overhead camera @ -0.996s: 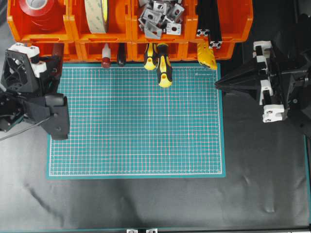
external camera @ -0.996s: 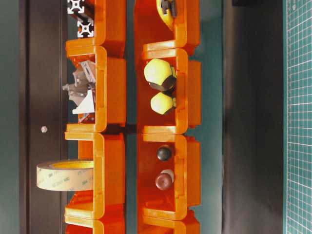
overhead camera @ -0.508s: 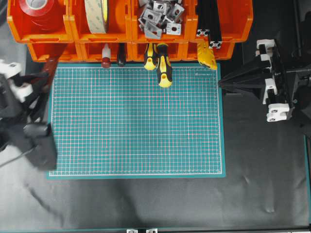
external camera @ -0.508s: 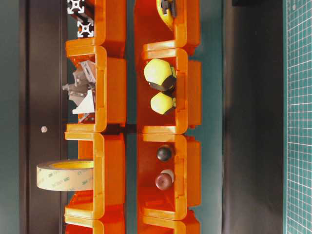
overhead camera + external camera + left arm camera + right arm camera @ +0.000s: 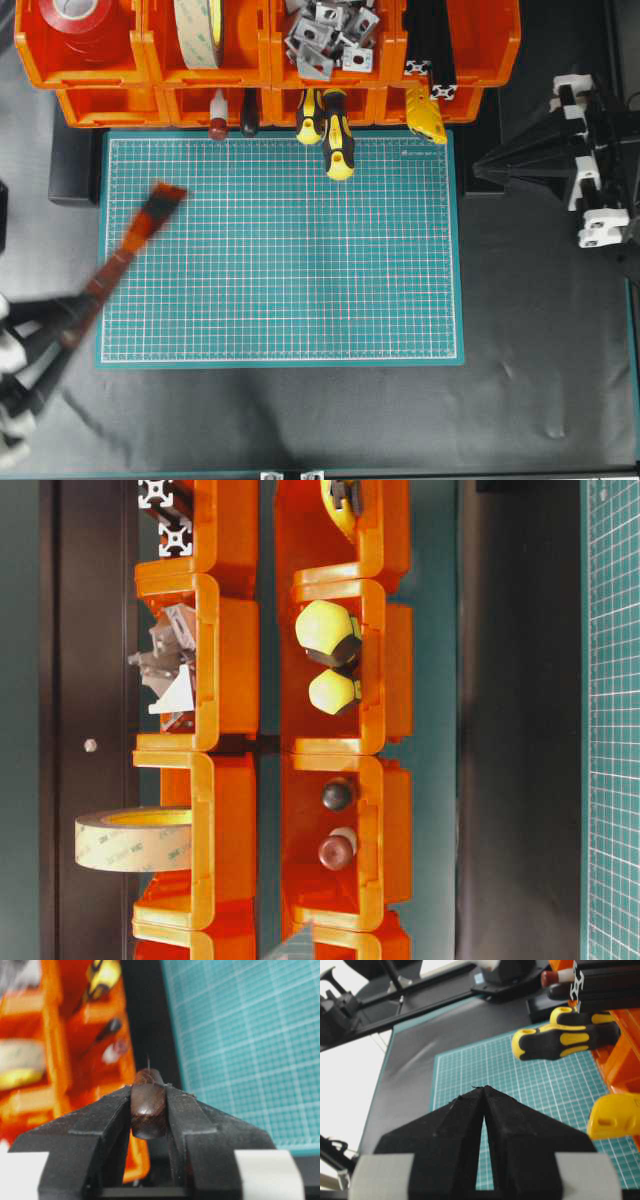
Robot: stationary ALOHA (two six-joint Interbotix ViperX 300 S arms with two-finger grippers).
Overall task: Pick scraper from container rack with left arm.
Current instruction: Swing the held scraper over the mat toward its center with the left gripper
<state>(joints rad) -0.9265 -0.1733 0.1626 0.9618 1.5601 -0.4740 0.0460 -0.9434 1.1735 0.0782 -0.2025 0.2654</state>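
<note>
My left gripper will let go of the scraper on the green mat (image 5: 302, 224) just in front of the yellow-and-black screwdrivers.
The scraper (image 5: 130, 240) hangs blurred over the left edge of the green mat, clear of the orange container rack (image 5: 268, 62). Its dark blade points toward the rack and its reddish-brown handle runs down-left into my left gripper (image 5: 62, 322). In the left wrist view the rounded handle end (image 5: 148, 1110) sits clamped between the black jaws of my left gripper (image 5: 149, 1092), with the rack (image 5: 60, 1060) blurred behind. My right gripper (image 5: 482, 168) hovers right of the mat, and in the right wrist view my right gripper (image 5: 484, 1089) has its tips together on nothing.
The green cutting mat (image 5: 290, 270) fills the table's middle. Two yellow-and-black screwdrivers (image 5: 335, 135) and a red-and-white tool (image 5: 217, 115) stick out of the lower bins. The upper bins hold tape rolls (image 5: 200, 30), metal brackets (image 5: 325, 35) and black profiles (image 5: 430, 40).
My left arm has pulled the scraper out of the rack's left lower bin and swung it toward the front left. The right arm has drawn back to the right.
</note>
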